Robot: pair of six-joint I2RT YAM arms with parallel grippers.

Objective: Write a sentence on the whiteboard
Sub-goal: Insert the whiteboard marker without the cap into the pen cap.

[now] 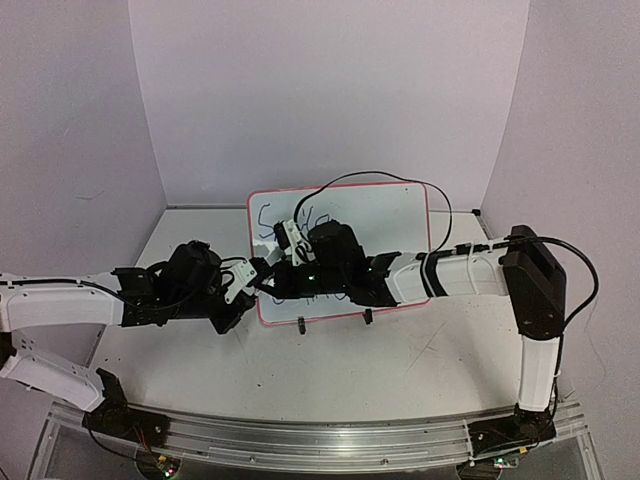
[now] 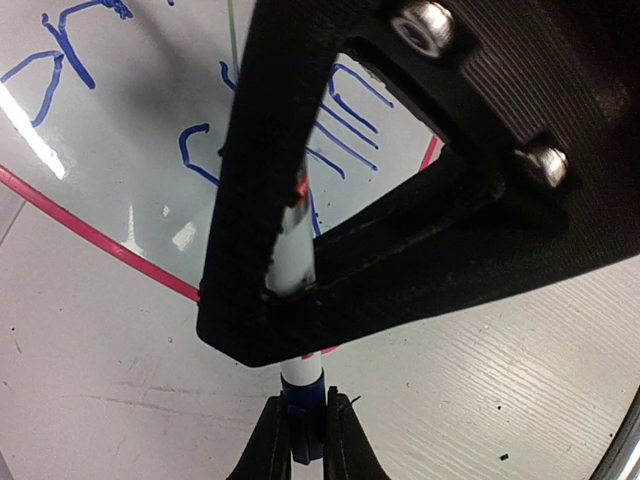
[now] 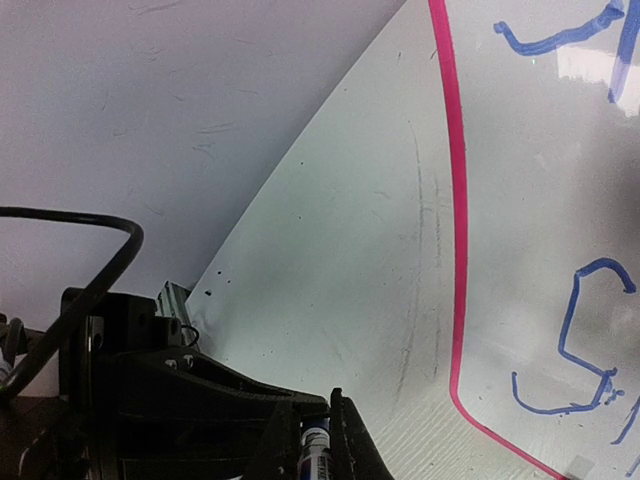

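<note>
I need to release the marker from my left gripper on the bare white table (image 1: pixel 216 328) beside the whiteboard's near corner, on the left gripper's own side. The marker is now at the whiteboard's lower corner.
The whiteboard (image 1: pixel 350 215) has a pink frame and lies tilted at the middle of the table, with blue handwriting on its left part (image 2: pixel 120 150) (image 3: pixel 540 200). Both grippers meet at its lower left corner on one marker. My left gripper (image 1: pixel 256 284) (image 2: pixel 304 405) is shut on the marker's blue end (image 2: pixel 304 412). The marker's white barrel (image 2: pixel 296 245) runs up through the black frame of my right gripper (image 1: pixel 276 280) (image 3: pixel 315 415), which is shut on the labelled barrel (image 3: pixel 316 448). The marker's tip is hidden.
Two black clip feet (image 1: pixel 301 322) (image 1: pixel 367 316) sit under the board's near edge. A black cable (image 1: pixel 400 180) arcs over the board. Bare white table (image 1: pixel 400 370) lies in front, and grey walls (image 1: pixel 300 90) close in the back and sides. A metal rail (image 1: pixel 300 440) runs along the near edge.
</note>
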